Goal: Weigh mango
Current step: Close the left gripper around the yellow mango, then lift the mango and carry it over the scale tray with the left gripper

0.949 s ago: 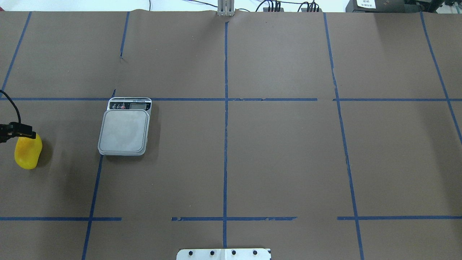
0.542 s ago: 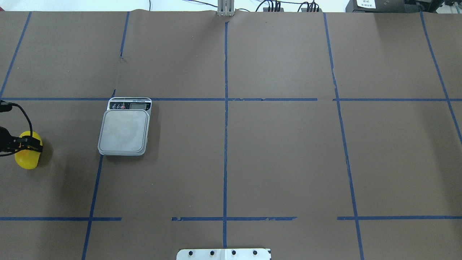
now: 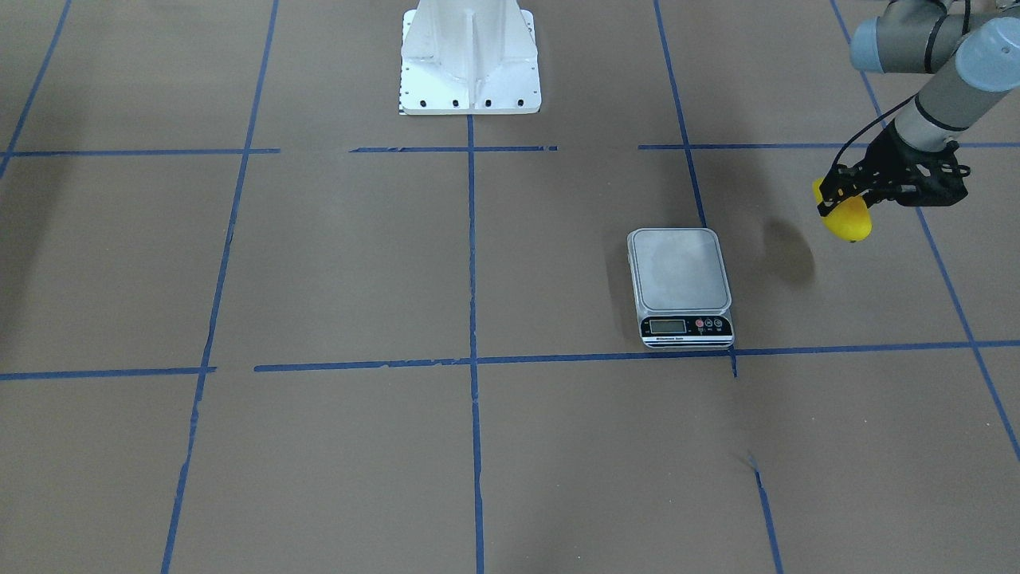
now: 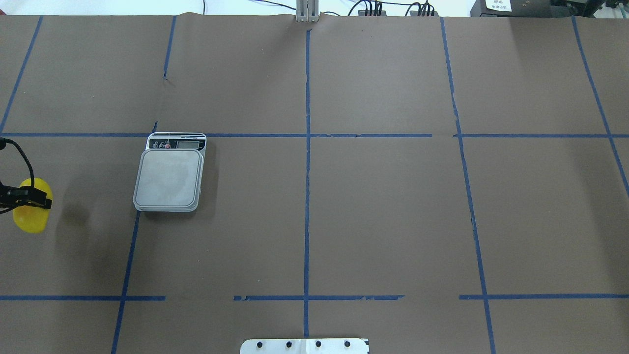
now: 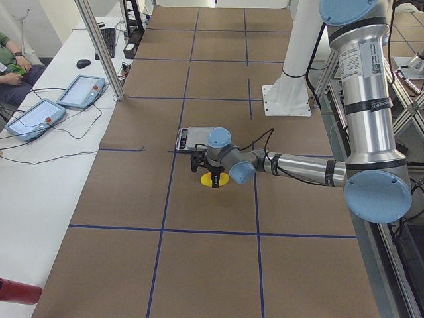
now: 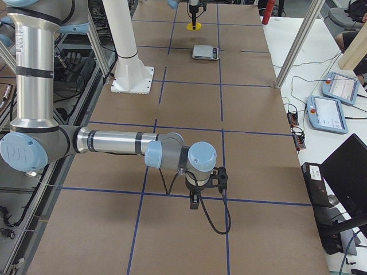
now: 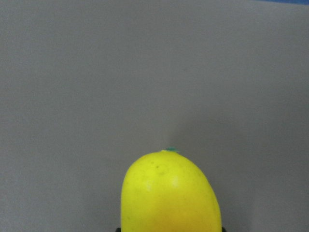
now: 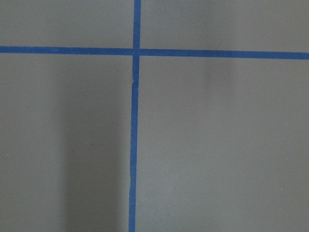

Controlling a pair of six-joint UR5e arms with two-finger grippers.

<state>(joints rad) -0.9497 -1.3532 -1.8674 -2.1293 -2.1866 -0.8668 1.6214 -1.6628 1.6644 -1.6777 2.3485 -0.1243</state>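
My left gripper will put the yellow mango down on the middle of the silver scale's empty platform (image 3: 684, 273).
The yellow mango (image 4: 30, 219) hangs in my left gripper (image 4: 28, 197), which is shut on its upper part at the table's left edge. In the front-facing view the mango (image 3: 849, 222) is off the table, with its shadow apart from it, right of the scale (image 3: 679, 271). The left wrist view shows the mango's free end (image 7: 169, 193) over bare paper. The silver scale (image 4: 168, 178) has an empty platform and sits to the right of the mango. My right gripper (image 6: 195, 199) shows only in the exterior right view, high above the table; I cannot tell its state.
Brown paper with blue tape lines covers the table (image 4: 383, 206). The robot's white base (image 3: 470, 60) stands at the near middle edge. Tablets and cables (image 5: 46, 109) lie on the side bench beyond the table.
My left gripper came down over the mango, shut on it and lifted it off the table. The mango's shadow now lies apart from it. The scale has not moved.
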